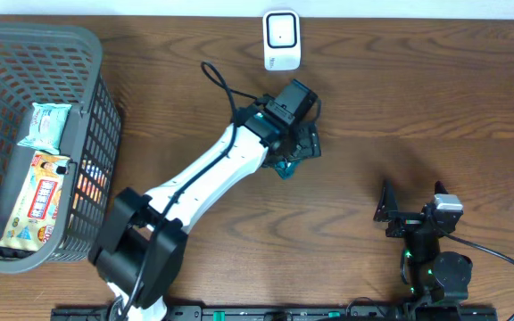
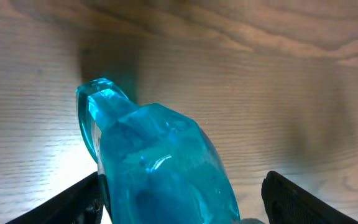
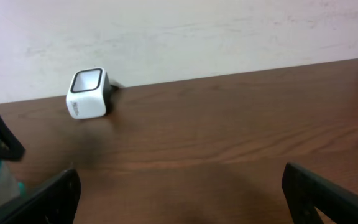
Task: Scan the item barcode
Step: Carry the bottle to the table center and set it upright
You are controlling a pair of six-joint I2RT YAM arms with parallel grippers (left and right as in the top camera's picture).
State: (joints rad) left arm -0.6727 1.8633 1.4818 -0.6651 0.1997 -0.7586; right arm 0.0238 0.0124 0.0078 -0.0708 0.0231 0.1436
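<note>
My left gripper is going to put the blue item down on the bare wood in the middle of the table (image 1: 289,166) (image 2: 120,93), straight out from the white scanner. The blue item is now held tight between the fingers.
A translucent blue item (image 2: 160,162) lies between the fingers of my left gripper (image 2: 182,199). The left finger (image 2: 73,200) is against its side, while the right finger (image 2: 297,198) presses on it from the other side, so the jaws are closed on it. From overhead, the left gripper (image 1: 298,143) is over the middle of the table, with a teal corner of the item (image 1: 284,168) showing below it. The white scanner (image 1: 281,40) stands at the far edge, and it also appears in the right wrist view as the scanner (image 3: 87,93). My right gripper (image 3: 179,193) is wide open over bare wood.
A grey mesh basket (image 1: 87,53) at the left holds a pale blue packet (image 1: 47,125) and a yellow packet (image 1: 38,201). The right arm (image 1: 435,259) rests near the front right. A black cable (image 1: 221,85) trails from the left arm.
</note>
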